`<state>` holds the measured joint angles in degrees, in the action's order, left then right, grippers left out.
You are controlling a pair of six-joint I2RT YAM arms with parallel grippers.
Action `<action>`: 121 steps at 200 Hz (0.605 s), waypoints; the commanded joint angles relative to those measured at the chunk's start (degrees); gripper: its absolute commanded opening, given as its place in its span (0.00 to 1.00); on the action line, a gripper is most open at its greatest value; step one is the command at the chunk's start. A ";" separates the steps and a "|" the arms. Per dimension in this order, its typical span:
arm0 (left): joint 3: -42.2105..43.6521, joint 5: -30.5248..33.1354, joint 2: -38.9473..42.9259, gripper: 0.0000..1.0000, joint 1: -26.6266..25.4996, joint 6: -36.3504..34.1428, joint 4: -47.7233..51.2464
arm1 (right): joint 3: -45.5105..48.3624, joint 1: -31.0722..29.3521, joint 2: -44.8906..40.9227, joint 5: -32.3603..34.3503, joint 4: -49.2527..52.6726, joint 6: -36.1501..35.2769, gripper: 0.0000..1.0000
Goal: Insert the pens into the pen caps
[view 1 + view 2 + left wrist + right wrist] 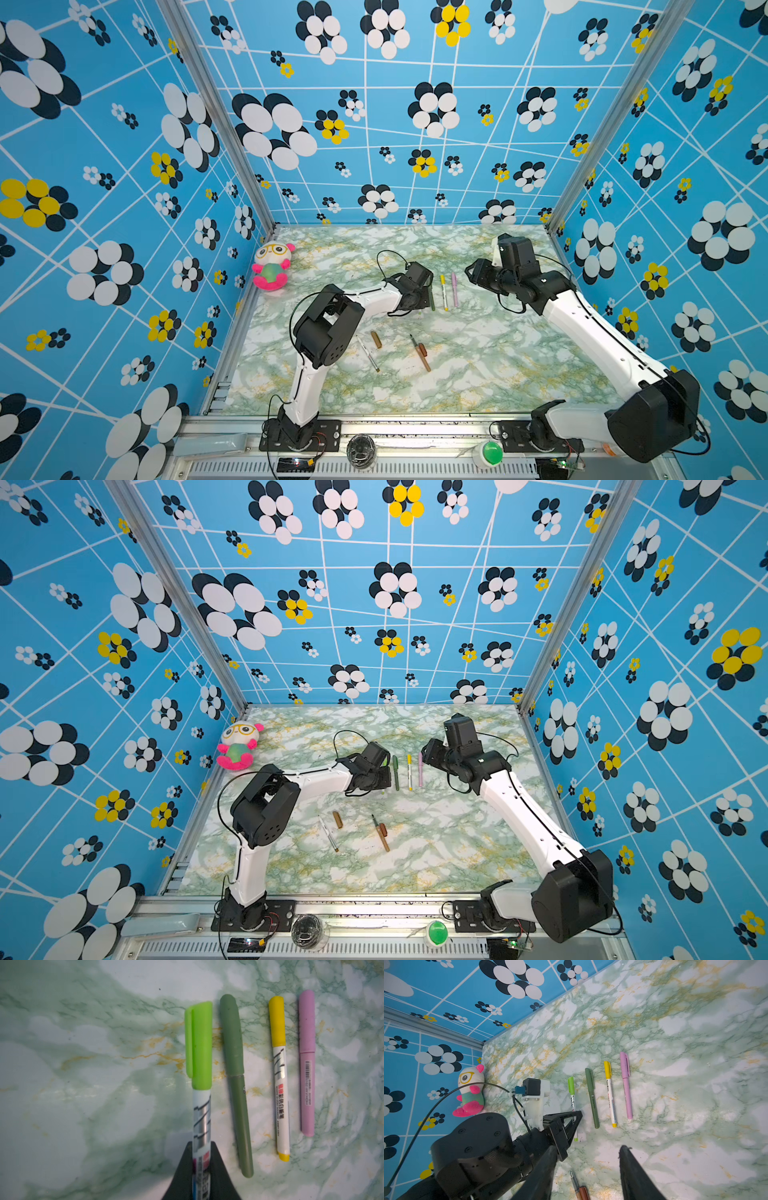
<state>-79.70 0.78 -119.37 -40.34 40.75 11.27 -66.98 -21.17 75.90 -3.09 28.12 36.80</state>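
The lime-capped pen, now held down at the tabletop, will be let go by my left gripper on the marble [417, 296] [190, 1124] next to the dark green pen, making the row longer.
My left gripper [202, 1144] is shut on the barrel of a white pen [202, 1113] that wears a lime green cap [200, 1043]. It holds the pen down at the tabletop, parallel to a row of three capped pens: dark green [236, 1084], white with a yellow cap [280, 1095], and pink [307, 1064]. In both top views the left gripper [422, 297] hides most of the lime pen. Nearer the front lie an uncapped white pen [368, 353], a brown cap [376, 339], and an uncapped brown pen [420, 355] with a reddish-brown cap [424, 350] against it. My right gripper [588, 1148] hovers open and empty to the right of the row.
A plush toy [272, 266] leans at the back left corner of the marble table [498, 365]. Patterned blue walls close in three sides. A green button [491, 453] and a round clear object [360, 451] sit on the front rail between the arm bases.
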 commanded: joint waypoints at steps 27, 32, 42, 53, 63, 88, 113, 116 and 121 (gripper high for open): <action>-2.71 3.44 -2.67 0.21 0.94 -0.86 3.92 | 1.56 0.52 -2.05 0.02 -0.68 -0.67 0.51; -2.82 3.59 -2.78 0.22 0.99 -0.91 4.10 | 1.63 0.58 -2.11 0.02 -0.77 -0.64 0.51; -3.00 3.79 -3.04 0.23 1.07 -1.05 4.23 | 1.92 0.63 -2.22 -0.07 -0.88 -0.54 0.51; -3.00 4.05 -3.18 0.24 1.17 -1.05 4.33 | 2.11 0.70 -2.32 -0.16 -1.02 -0.49 0.51; -3.03 4.10 -3.30 0.25 1.36 -0.97 4.38 | 2.27 0.73 -2.33 -0.25 -1.13 -0.50 0.51; -2.75 4.06 -3.28 0.25 1.47 -0.72 4.20 | 2.26 0.87 -2.31 -0.49 -1.10 -0.43 0.51; -2.70 3.15 -3.75 0.23 1.67 0.01 3.77 | 2.29 0.87 -2.25 -0.73 -1.31 -0.26 0.51; -2.66 2.98 -3.80 0.22 1.67 0.11 3.70 | 2.29 0.87 -2.27 -0.77 -1.34 -0.25 0.51; -2.65 2.90 -3.85 0.21 1.68 0.17 3.63 | 2.21 0.87 -2.25 -0.85 -1.39 -0.20 0.51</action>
<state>-81.52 3.46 -120.75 -39.33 40.77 12.71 -65.17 -20.80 74.56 -3.33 27.68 36.82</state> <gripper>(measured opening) 0.228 0.510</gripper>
